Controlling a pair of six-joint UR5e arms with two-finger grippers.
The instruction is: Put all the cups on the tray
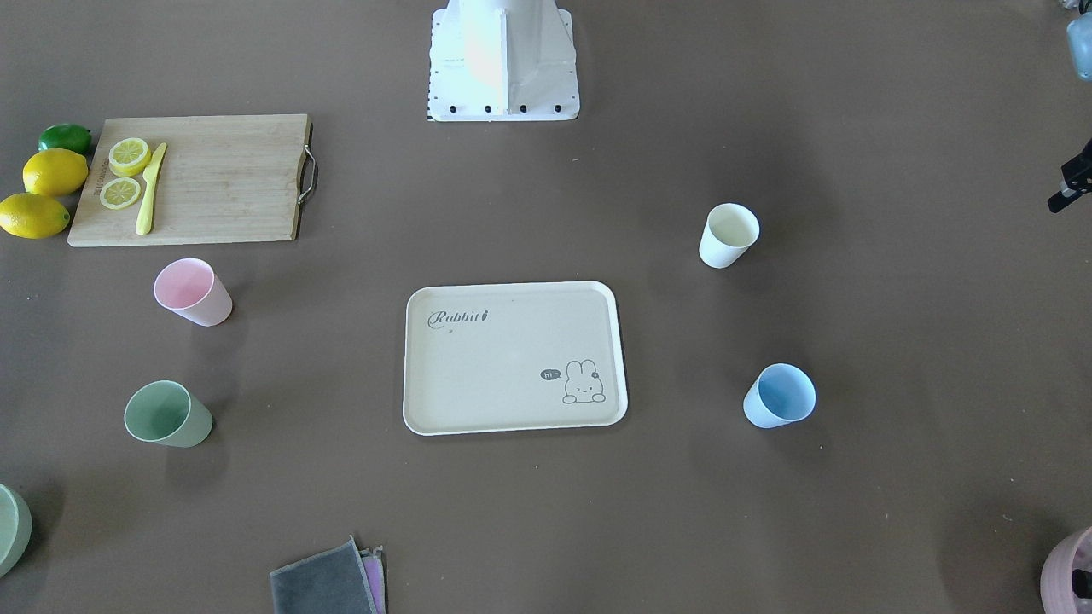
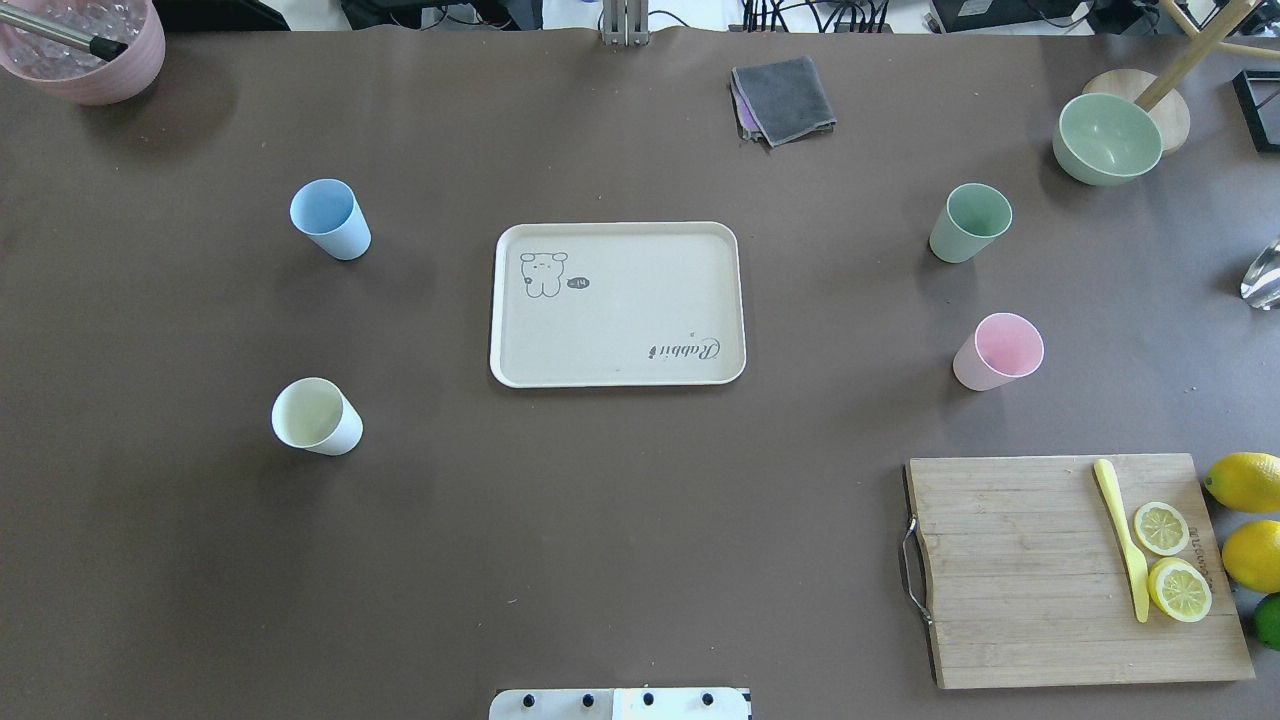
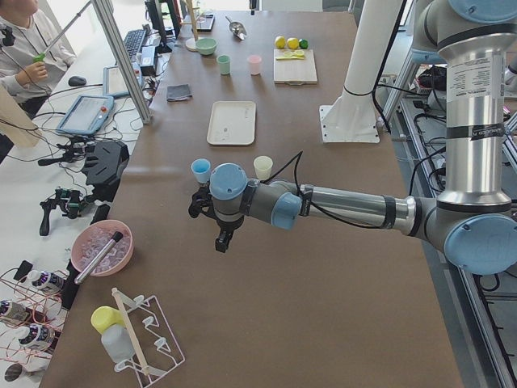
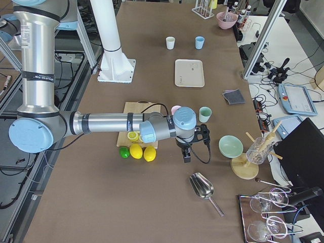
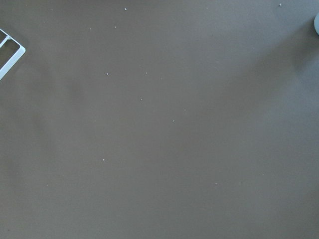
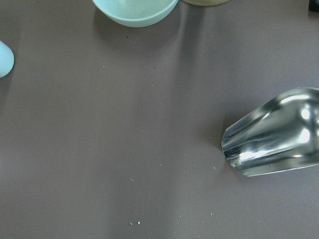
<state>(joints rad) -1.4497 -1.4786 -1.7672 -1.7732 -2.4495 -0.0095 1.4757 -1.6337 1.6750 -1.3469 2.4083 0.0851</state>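
Note:
The robot's right gripper should next move to the pink cup and close on the cup's rim (image 1: 157,291), on the side farthest from the tray.
All four cups stand on the table, apart from the tray (image 2: 620,320), which holds nothing. The blue cup (image 2: 330,219) and cream-white cup (image 2: 316,416) are on my left; the green cup (image 2: 970,222) and pink cup (image 2: 997,351) are on my right. My left gripper (image 3: 222,241) hangs over bare table beyond the blue cup (image 3: 200,170), near the table's left end. My right gripper (image 4: 187,156) hangs beyond the green cup (image 4: 204,114), near the right end. Neither shows in the overhead view, and I cannot tell whether they are open or shut.
A wooden cutting board (image 2: 1070,570) with lemon slices and a yellow knife lies front right, with whole lemons (image 2: 1245,482) beside it. A green bowl (image 2: 1106,138), a metal scoop (image 6: 274,134), a grey cloth (image 2: 785,98) and a pink bowl (image 2: 85,45) stand around the table's edges.

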